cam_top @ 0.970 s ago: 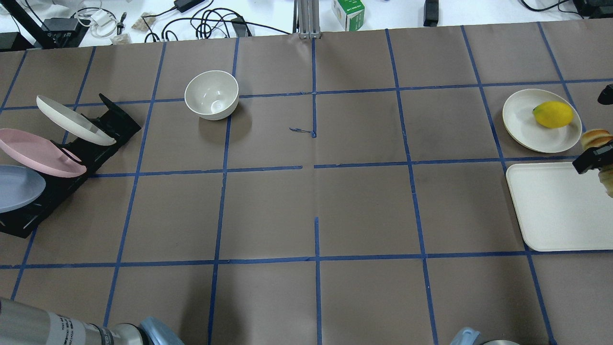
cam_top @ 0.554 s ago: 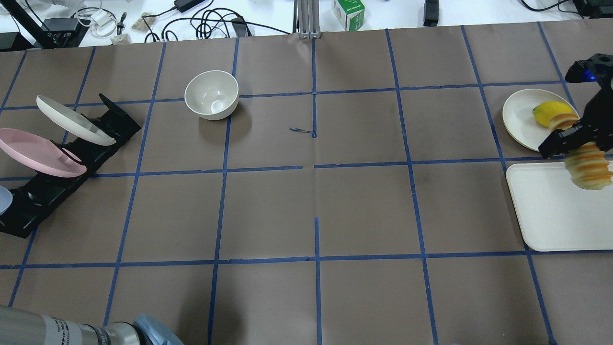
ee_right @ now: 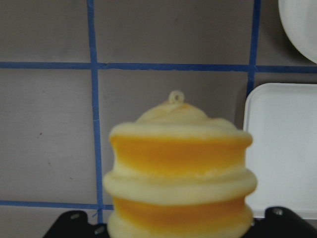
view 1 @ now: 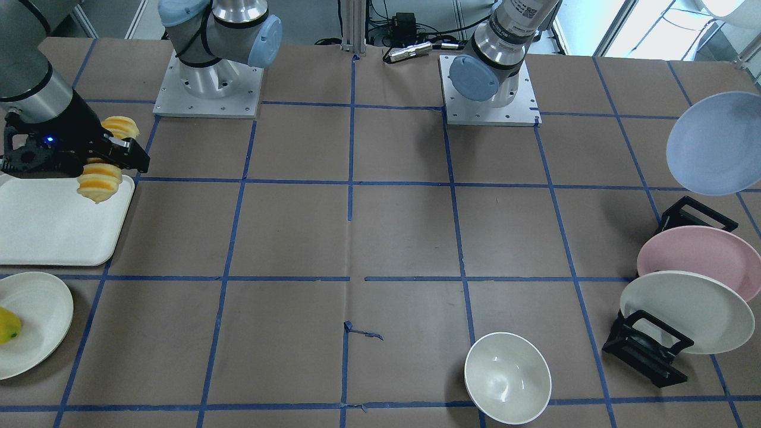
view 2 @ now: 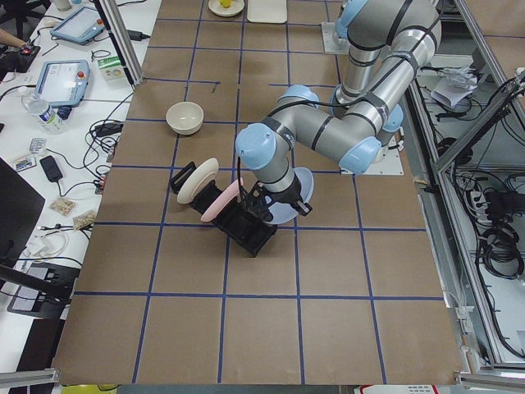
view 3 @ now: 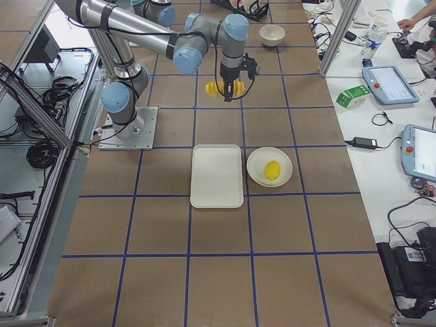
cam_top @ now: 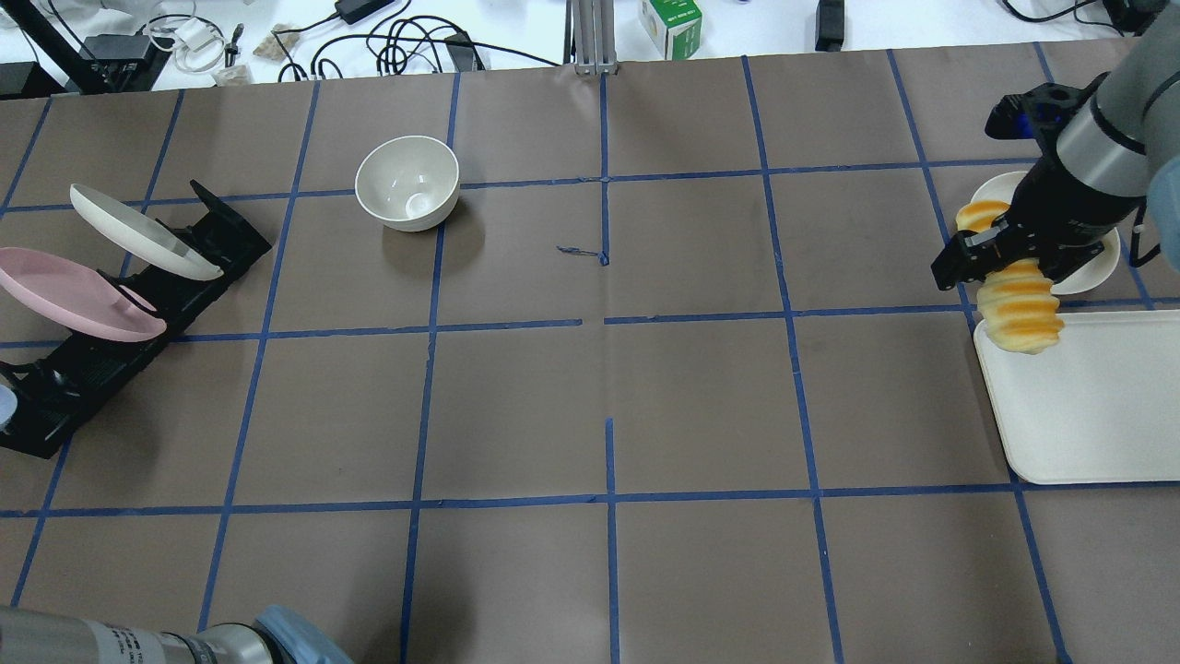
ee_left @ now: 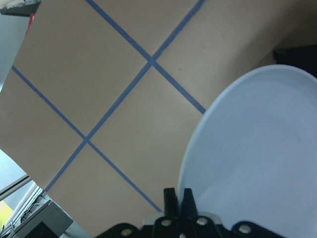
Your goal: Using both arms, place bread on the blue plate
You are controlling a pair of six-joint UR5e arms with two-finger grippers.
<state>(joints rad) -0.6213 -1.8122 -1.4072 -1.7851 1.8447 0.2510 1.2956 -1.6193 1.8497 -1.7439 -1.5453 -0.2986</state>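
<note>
Next, my left gripper releases the blue plate over the gap in the blue tape line (view 1: 361, 282), which is at the middle of the table.
My right gripper (cam_top: 991, 260) is shut across the middle of the bread (cam_top: 1016, 315), a pale yellow loaf with orange stripes. It holds the loaf in the air over the far-left corner of the white tray (cam_top: 1088, 406). The bread also shows in the front view (view 1: 98, 179) and fills the right wrist view (ee_right: 178, 168). My left gripper (ee_left: 178, 197) is shut on the rim of the blue plate (ee_left: 252, 158). It holds the plate tilted in the air beside the black rack (view 1: 648, 351). The plate shows at the front view's right edge (view 1: 713, 142).
The rack (cam_top: 120, 323) holds a pink plate (cam_top: 78, 293) and a white plate (cam_top: 143, 231). A white bowl (cam_top: 407, 182) stands left of centre at the back. A white plate (view 1: 30, 324) with a yellow lemon (view 1: 7, 326) lies beyond the tray.
My right gripper has carried the bread from the table's right edge leftward, toward the middle. The blue plate has left the rack and nearly gone out of the overhead view.
</note>
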